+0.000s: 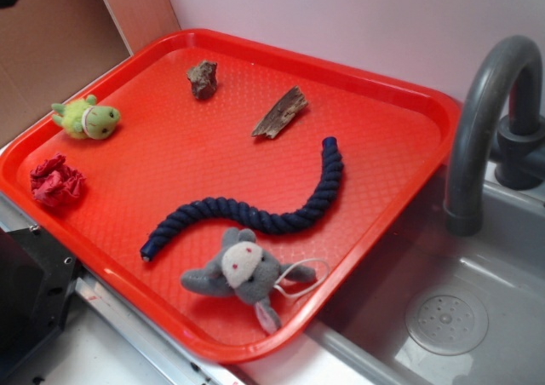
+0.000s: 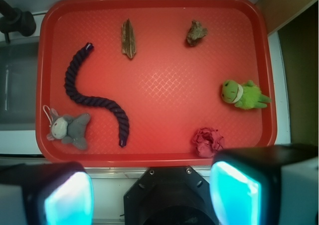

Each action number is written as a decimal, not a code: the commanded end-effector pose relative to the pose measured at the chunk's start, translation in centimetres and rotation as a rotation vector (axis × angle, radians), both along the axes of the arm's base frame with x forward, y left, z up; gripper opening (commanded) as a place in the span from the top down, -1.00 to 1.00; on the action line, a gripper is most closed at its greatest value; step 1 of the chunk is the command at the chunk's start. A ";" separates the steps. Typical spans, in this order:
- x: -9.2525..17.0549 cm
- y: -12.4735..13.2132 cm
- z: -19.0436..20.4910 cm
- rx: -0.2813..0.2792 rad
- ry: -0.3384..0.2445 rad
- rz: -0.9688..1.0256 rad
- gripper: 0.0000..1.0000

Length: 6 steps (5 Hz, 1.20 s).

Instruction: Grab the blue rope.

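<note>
My gripper needs to close on the blue rope's front bend [image 1: 216, 208] [image 2: 108, 103], next to the grey plush toy, between the rope's middle and its end at the tray's front edge.
The blue rope [image 1: 255, 213] is a dark navy twisted rope lying in an S-curve on the red tray [image 1: 400, 104], from near the tray's middle right to its front edge. In the wrist view the blue rope [image 2: 87, 98] lies at the tray's left side. My gripper [image 2: 152, 197] is high above the tray's near edge, over the robot base, far from the rope. Its two fingers [image 2: 234, 192] stand wide apart with nothing between them. The gripper does not show in the exterior view.
On the tray lie a grey plush toy [image 1: 243, 274] next to the rope, a green plush frog [image 1: 89, 118], a crumpled red cloth [image 1: 55, 181], a wood sliver [image 1: 279, 112] and a brown chunk [image 1: 203, 78]. A grey sink [image 1: 443, 317] and faucet [image 1: 485, 112] stand at the right.
</note>
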<state>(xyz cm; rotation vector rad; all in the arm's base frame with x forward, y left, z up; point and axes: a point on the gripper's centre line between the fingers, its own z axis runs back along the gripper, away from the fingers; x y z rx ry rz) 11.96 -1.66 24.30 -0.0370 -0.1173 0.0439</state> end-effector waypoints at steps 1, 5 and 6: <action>0.0 0.0 0.0 0.000 0.000 0.000 -1.00; 5.2 -3.4 -8.6 0.122 -0.070 -0.420 -1.00; 6.2 -4.4 -11.2 0.119 -0.039 -0.453 -1.00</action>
